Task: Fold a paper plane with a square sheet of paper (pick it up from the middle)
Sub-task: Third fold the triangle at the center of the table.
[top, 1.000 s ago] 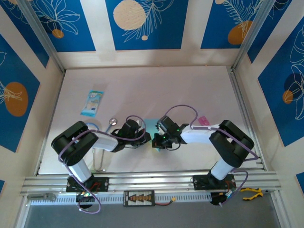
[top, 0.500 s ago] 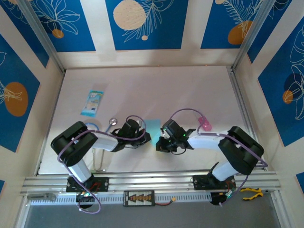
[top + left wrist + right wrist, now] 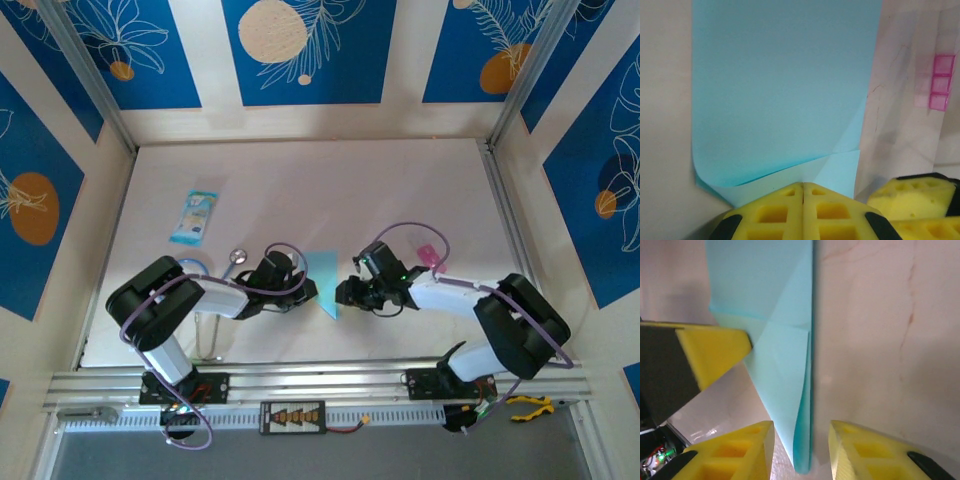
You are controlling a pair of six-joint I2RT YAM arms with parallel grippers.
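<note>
Next, my right gripper reaches farther in and pinches the flap's loose edge [image 3: 803, 397], because it straddles only the paper's pointed tip while the flap gapes.
The light-blue sheet of paper [image 3: 325, 277] lies flat mid-table, only its near end folded over at a slant to make a pointed corner. My left gripper [image 3: 307, 292] is shut. Its yellow fingertips [image 3: 790, 192] meet at the paper's [image 3: 785, 90] near folded edge, touching it. In the right wrist view a left finger [image 3: 712, 350] rests against the paper's [image 3: 775, 355] left side. My right gripper [image 3: 346, 293] is open. Its gap [image 3: 801, 430] straddles the paper's pointed tip without touching it. Both right fingers show beside the paper.
A blue-and-white packet [image 3: 194, 216] lies at the far left. A small pink item [image 3: 428, 255] sits just beyond the right arm. A small round metal piece [image 3: 238, 256] is near the left arm. Metal rails [image 3: 515, 240] edge the table.
My right gripper has drawn back to the right off the paper and opened. More of the folded paper now shows between the grippers. The left gripper has stayed put, shut.
</note>
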